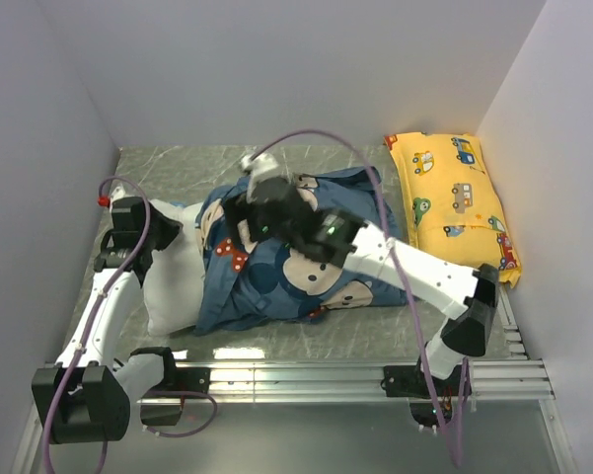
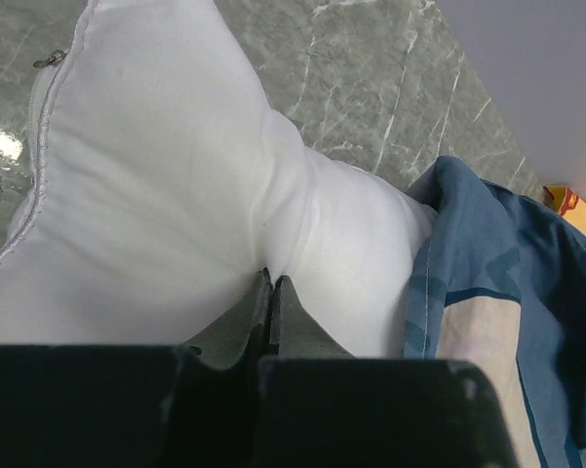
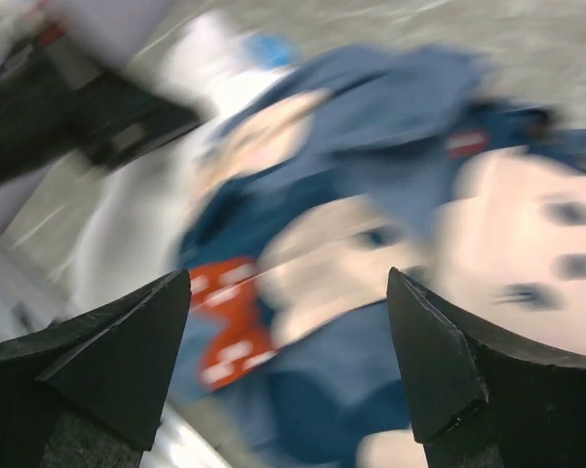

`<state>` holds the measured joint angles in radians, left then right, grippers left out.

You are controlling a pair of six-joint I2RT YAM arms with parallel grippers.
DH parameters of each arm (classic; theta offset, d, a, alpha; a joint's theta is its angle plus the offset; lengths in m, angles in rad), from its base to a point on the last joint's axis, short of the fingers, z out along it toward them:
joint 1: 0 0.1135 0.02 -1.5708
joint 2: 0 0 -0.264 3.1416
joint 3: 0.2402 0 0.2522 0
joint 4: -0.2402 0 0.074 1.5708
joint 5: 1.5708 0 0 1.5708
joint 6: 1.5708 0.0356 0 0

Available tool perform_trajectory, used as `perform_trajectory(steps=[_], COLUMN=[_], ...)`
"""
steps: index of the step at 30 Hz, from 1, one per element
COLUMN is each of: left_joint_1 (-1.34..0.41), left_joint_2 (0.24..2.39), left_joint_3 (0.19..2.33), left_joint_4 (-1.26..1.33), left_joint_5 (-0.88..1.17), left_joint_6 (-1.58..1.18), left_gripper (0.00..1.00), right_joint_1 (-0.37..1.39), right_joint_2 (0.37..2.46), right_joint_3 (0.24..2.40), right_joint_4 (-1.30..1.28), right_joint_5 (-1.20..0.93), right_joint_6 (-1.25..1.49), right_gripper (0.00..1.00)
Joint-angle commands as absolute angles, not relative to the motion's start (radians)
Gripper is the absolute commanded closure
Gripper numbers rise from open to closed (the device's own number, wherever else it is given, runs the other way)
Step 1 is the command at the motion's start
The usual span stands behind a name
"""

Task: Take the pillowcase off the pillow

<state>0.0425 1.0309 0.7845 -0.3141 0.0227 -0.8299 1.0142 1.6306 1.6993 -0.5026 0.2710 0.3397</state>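
My right gripper is to close on the red bow [image 1: 232, 256] [image 3: 232, 304] near the open edge of the dusty-blue pillowcase, next to the bare white pillow.
The white pillow [image 1: 173, 286] lies on the left of the table, its left end bare. The dusty-blue pillowcase [image 1: 276, 272] with cartoon faces covers its right part, bunched up. My left gripper [image 1: 170, 229] is shut on a pinch of the pillow's white fabric [image 2: 156, 195]; in the left wrist view the gripper [image 2: 271, 280] has its jaws closed on that fold, with the pillowcase edge [image 2: 507, 273] to the right. My right gripper [image 1: 259, 183] hovers open over the pillowcase [image 3: 371, 185], empty; its view is blurred by motion and the gripper [image 3: 288, 288] has wide-apart jaws.
A yellow car-print pillow [image 1: 454, 202] lies at the back right against the wall. White walls close in the grey marbled table [image 1: 178, 163] on three sides. A metal rail [image 1: 306, 375] runs along the near edge. The left arm [image 3: 68, 117] shows in the right wrist view.
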Motion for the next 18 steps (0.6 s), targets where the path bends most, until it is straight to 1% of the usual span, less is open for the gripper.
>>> perform_trajectory(steps=[1, 6, 7, 9, 10, 11, 12, 14, 16, 17, 18], left_joint_1=[0.04, 0.038, 0.038, 0.038, 0.04, 0.038, 0.04, 0.04, 0.049, 0.058, 0.08], left_joint_2=[1.045, 1.061, 1.071, 1.081, 1.089, 1.092, 1.095, 1.114, 1.13, 1.134, 1.137], left_joint_3=[0.776, 0.788, 0.788, 0.79, 0.79, 0.788, 0.79, 0.805, 0.821, 0.834, 0.842], left_joint_4=[-0.311, -0.322, -0.319, -0.314, -0.308, -0.304, -0.301, -0.305, -0.311, -0.313, -0.316], left_joint_5=[0.052, 0.034, 0.038, 0.038, 0.035, 0.032, 0.026, 0.015, 0.014, 0.015, 0.018], left_joint_6=[-0.83, -0.819, -0.821, -0.818, -0.816, -0.812, -0.805, -0.801, -0.784, -0.779, -0.769], left_gripper=[1.0, 1.0, 1.0, 1.0, 1.0, 1.0, 1.0, 1.0, 1.0, 1.0, 1.0], right_joint_1=[1.132, 1.192, 1.192, 1.19, 1.187, 1.175, 1.166, 1.131, 1.099, 1.057, 1.031], right_joint_2=[1.711, 1.868, 1.914, 1.939, 1.93, 1.912, 1.886, 1.787, 1.687, 1.651, 1.616], right_joint_3=[1.701, 1.825, 1.841, 1.848, 1.833, 1.812, 1.745, 1.63, 1.56, 1.487, 1.448], right_joint_4=[-0.474, -0.552, -0.598, -0.633, -0.64, -0.634, -0.621, -0.569, -0.546, -0.535, -0.526], right_joint_5=[0.334, 0.38, 0.411, 0.469, 0.51, 0.523, 0.528, 0.537, 0.552, 0.557, 0.552], right_joint_6=[0.364, 0.376, 0.379, 0.377, 0.376, 0.377, 0.385, 0.39, 0.406, 0.41, 0.419], right_gripper=[0.12, 0.11, 0.12, 0.22, 0.29, 0.52, 0.65, 0.87, 0.94, 0.97, 0.98])
